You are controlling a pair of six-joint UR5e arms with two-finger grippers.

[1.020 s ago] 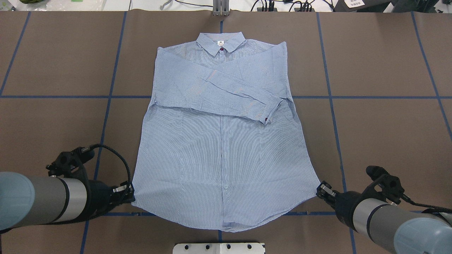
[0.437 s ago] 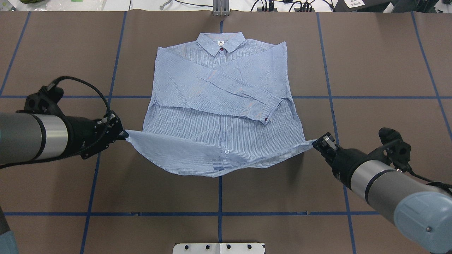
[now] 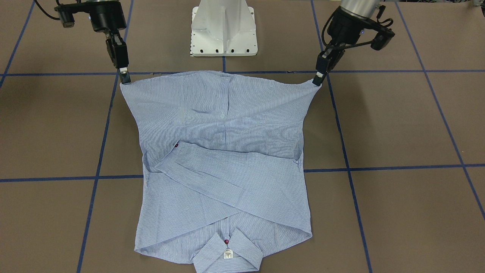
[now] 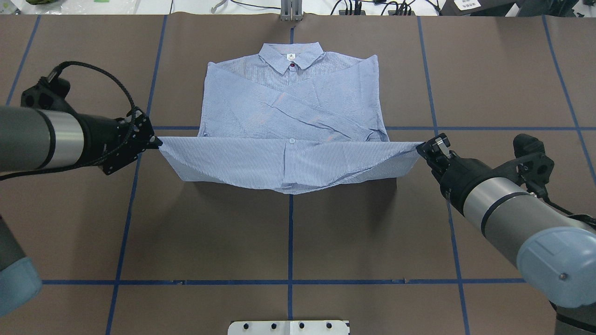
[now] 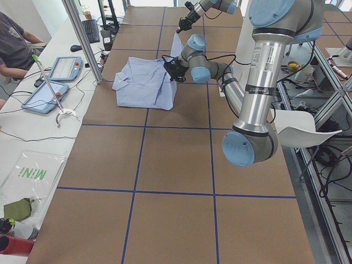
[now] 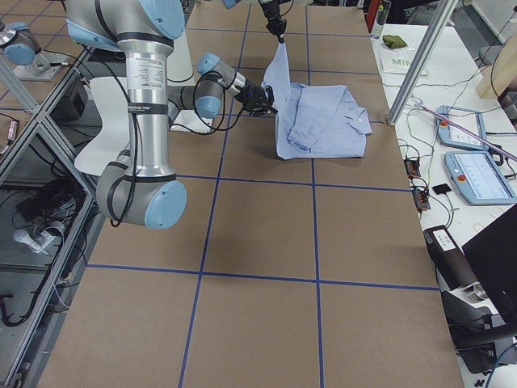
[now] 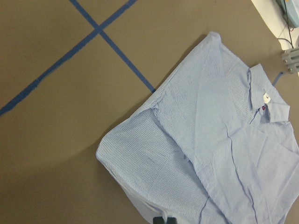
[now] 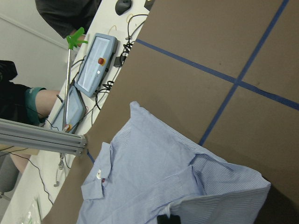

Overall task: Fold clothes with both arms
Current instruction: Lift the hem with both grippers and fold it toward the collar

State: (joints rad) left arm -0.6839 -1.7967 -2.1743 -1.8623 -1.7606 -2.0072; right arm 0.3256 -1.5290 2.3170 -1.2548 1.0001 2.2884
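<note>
My left gripper will let go of the striped shirt's hem corner on the brown table [image 3: 320, 223] [image 7: 198, 41] just outside the shirt's shoulder edge.
The striped light blue shirt [image 4: 293, 102] lies face up on the brown table, collar and white neck label [image 4: 291, 56] at the far side, sleeves crossed over the chest. My left gripper [image 4: 156, 141] is shut on the shirt's left hem corner. My right gripper [image 4: 421, 146] is shut on the right hem corner. Between them the hem [image 4: 288, 160] hangs stretched above the table, over the shirt's middle. In the front view the left gripper [image 3: 317, 80] and the right gripper [image 3: 125, 79] hold the lower half [image 3: 223, 110] up. The wrist views show the shirt [image 7: 210, 140] [image 8: 154, 177] below.
The white pedestal base [image 4: 288, 327] sits at the near edge. Blue tape lines [image 4: 289, 242] grid the table. A metal post [image 4: 291, 9] stands at the far edge. Tablets [image 5: 55, 82] and a seated person [image 5: 14, 47] are beyond the far side.
Both grippers have lifted the hem corners off the table near the robot and carried them away toward the collar. The shirt's lower half has risen but is not yet folded over.
</note>
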